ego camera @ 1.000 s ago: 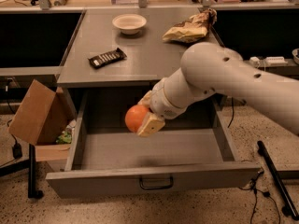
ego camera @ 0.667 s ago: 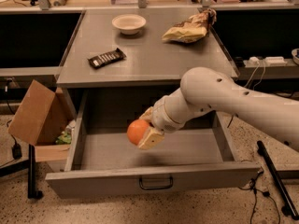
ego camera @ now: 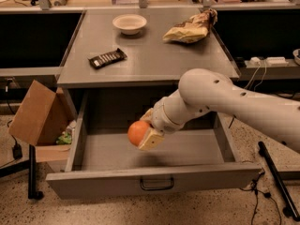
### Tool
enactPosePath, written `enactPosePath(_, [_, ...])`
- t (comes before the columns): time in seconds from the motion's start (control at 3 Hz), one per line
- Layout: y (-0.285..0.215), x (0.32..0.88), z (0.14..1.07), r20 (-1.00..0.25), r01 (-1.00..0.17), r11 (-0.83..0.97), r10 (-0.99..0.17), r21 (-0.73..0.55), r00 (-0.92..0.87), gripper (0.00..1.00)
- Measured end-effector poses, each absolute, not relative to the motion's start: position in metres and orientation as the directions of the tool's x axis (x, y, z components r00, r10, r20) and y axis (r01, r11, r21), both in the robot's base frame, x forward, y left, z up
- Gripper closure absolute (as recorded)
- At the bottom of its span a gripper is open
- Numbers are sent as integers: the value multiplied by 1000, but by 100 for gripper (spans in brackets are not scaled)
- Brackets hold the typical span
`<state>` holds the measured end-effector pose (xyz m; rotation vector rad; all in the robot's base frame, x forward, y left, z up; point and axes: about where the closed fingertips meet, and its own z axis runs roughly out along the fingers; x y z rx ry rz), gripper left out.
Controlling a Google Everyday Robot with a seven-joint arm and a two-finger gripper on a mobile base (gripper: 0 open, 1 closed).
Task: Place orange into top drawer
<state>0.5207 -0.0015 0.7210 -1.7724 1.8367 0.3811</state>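
Note:
Next, my gripper lets go of the orange on the open drawer's bottom near its middle (ego camera: 149, 130), straight back from the dark handle.
The top drawer (ego camera: 154, 177) of the grey cabinet stands pulled open, with a flat grey front and a small dark handle (ego camera: 157, 185). My gripper (ego camera: 143, 134) reaches in from the right on a white arm and is shut on the orange (ego camera: 137, 131), a smooth round fruit. It holds the orange above the drawer's floor, left of the middle. One tan finger pad (ego camera: 151, 138) shows under and beside the fruit.
On the cabinet top lie a white bowl (ego camera: 129, 22), a dark snack bar (ego camera: 107, 58) and a tan-yellow snack bag (ego camera: 191, 28). An open cardboard box (ego camera: 37, 116) stands left of the drawer. Cables and a black bar (ego camera: 276, 179) lie on the floor at right.
My gripper has carried the orange lower into the open drawer. The arm has dropped with it. The drawer has not moved.

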Motion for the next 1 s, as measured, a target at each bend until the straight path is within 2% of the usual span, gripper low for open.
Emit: enactPosePath(1.0, [-26, 576, 635, -512, -970, 216, -849, -113, -130, 100])
